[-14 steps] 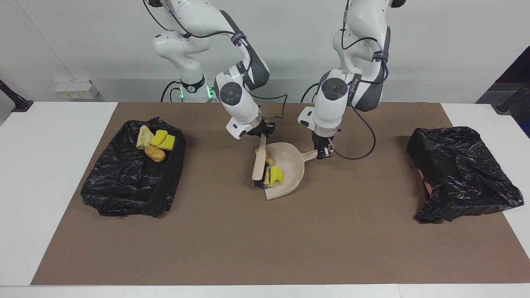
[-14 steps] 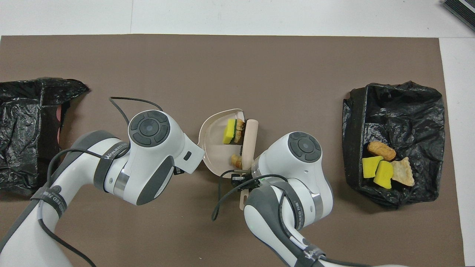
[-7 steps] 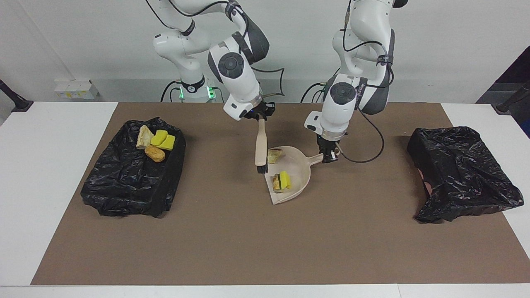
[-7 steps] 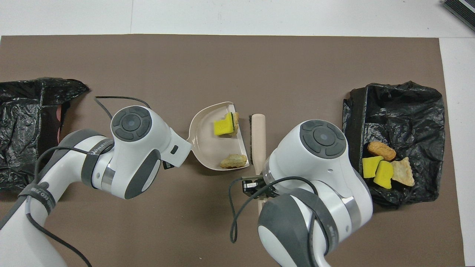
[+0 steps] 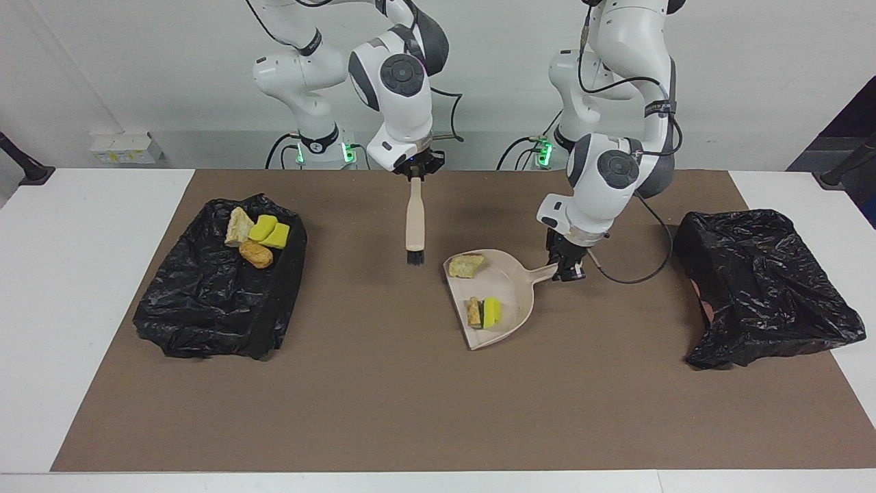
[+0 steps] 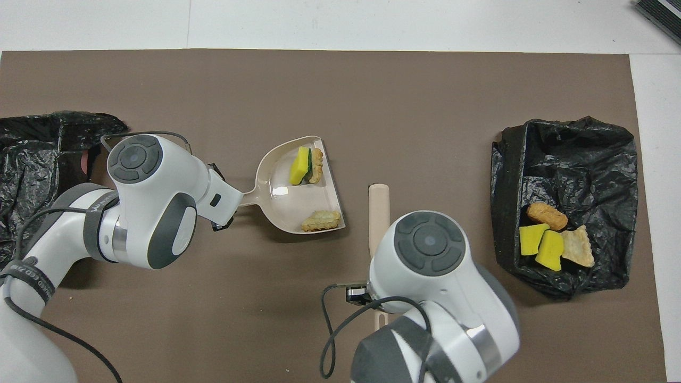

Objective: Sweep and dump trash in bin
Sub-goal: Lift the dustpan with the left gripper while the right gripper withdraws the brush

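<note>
The brush will go down on the bare brown mat point(image 6: 313, 298) at the near side of the beige dustpan, set there by my right gripper.
My left gripper point(image 5: 567, 268) is shut on the handle of the beige dustpan point(image 5: 510, 291), held low over the middle of the brown mat. In the pan lie trash pieces: a tan lump point(image 5: 467, 265) and a yellow sponge piece point(image 5: 492, 312) against another tan lump. They also show in the overhead view: the sponge point(image 6: 299, 166) and the lump point(image 6: 321, 219) in the pan point(image 6: 282, 199). My right gripper point(image 5: 415, 172) is shut on the handle of the brush point(image 5: 415, 222), which is held roughly level in the air, pointing away from the arm, bristles down, apart from the pan. More trash point(image 5: 256, 236) lies on the black bin.
A black-bagged bin point(image 5: 212, 308) sits at the right arm's end of the mat, also in the overhead view point(image 6: 580, 159). A second black-bagged bin point(image 5: 766, 287) sits at the left arm's end. White table borders the mat point(image 5: 383, 411).
The brush has left the dustpan, risen and swung toward the right arm's end. The left gripper has carried the dustpan with its trash toward the left arm's end.
</note>
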